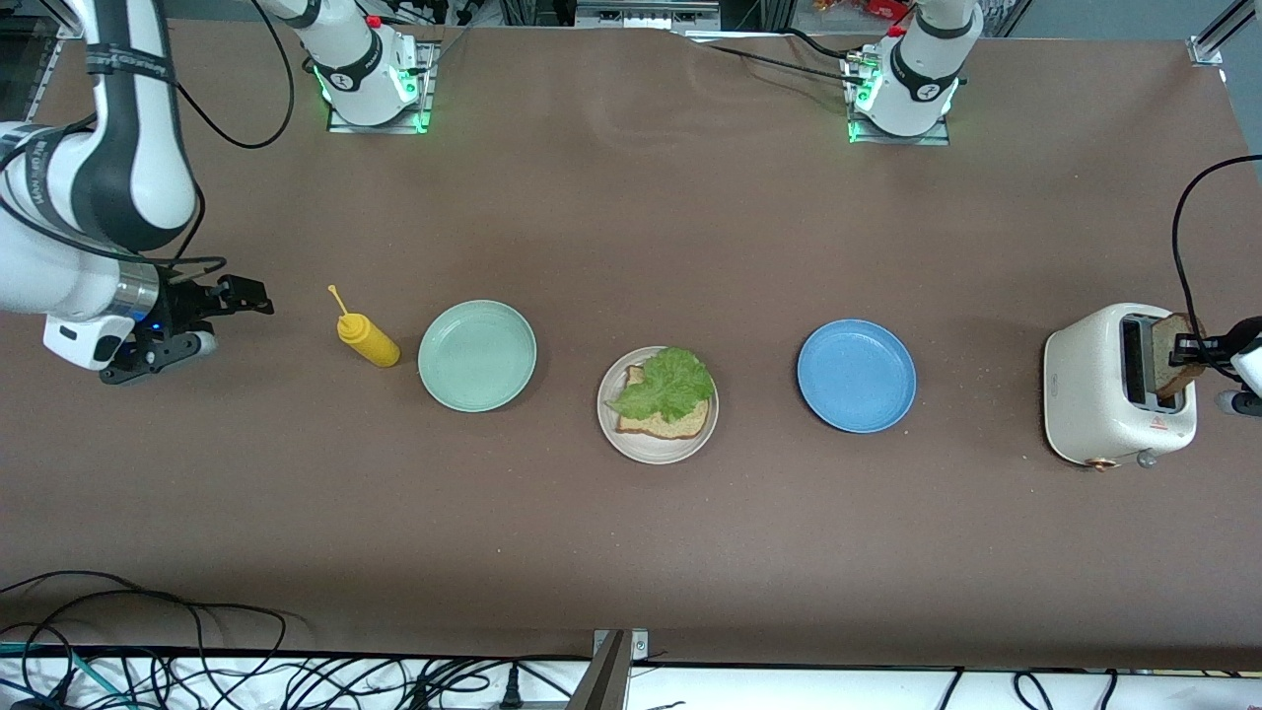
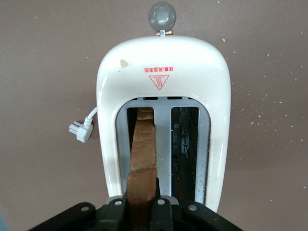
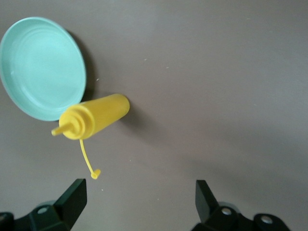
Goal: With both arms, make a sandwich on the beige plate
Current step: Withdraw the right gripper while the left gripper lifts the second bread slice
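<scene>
Next, my right gripper goes next to the yellow squeeze bottle beside the mint green plate and closes around the middle of the bottle's body (image 1: 370, 341) (image 3: 104, 114).
The beige plate (image 1: 631, 439) lies mid-table with one brown bread slice (image 1: 680, 422) on it and a ruffled green lettuce leaf (image 1: 666, 385) on top. A second bread slice (image 1: 1173, 355) stands partly in a slot of the white toaster (image 1: 1094, 404) at the left arm's end. My left gripper (image 1: 1190, 347) is shut on that slice's top edge; in the left wrist view the slice (image 2: 143, 159) sits between the fingers (image 2: 115, 211) over the toaster (image 2: 202, 72). My right gripper (image 1: 251, 296) is open and empty over bare table at the right arm's end.
A mint green plate (image 1: 477, 355) and a yellow squeeze bottle (image 1: 367, 340) lie between my right gripper and the beige plate; both show in the right wrist view, plate (image 3: 41, 67) and bottle (image 3: 94, 117). A blue plate (image 1: 856, 375) lies between the beige plate and the toaster.
</scene>
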Robot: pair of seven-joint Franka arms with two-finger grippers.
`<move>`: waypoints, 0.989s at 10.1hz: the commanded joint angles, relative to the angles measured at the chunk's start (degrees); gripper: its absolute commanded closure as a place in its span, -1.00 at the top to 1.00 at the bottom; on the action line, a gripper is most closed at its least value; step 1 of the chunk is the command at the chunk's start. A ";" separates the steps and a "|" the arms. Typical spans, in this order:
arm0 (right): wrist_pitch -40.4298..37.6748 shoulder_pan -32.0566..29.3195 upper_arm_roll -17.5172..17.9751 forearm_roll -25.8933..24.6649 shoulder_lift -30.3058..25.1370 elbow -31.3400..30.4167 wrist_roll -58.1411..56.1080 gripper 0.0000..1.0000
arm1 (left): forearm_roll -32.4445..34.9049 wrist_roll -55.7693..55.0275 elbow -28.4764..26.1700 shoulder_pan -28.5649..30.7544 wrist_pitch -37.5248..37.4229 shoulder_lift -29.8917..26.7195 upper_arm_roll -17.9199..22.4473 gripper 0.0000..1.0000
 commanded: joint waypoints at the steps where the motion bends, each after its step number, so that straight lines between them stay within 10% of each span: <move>1: 0.88 -2.51 -0.73 5.68 -1.16 -3.41 -14.75 1.00 | 3.69 0.60 1.19 -1.43 -1.75 -2.48 -0.47 -1.00; 10: -8.86 -13.87 -0.38 40.72 17.71 -3.60 -84.78 1.00 | -0.84 0.08 11.75 -3.10 -13.00 -1.96 -7.41 -1.00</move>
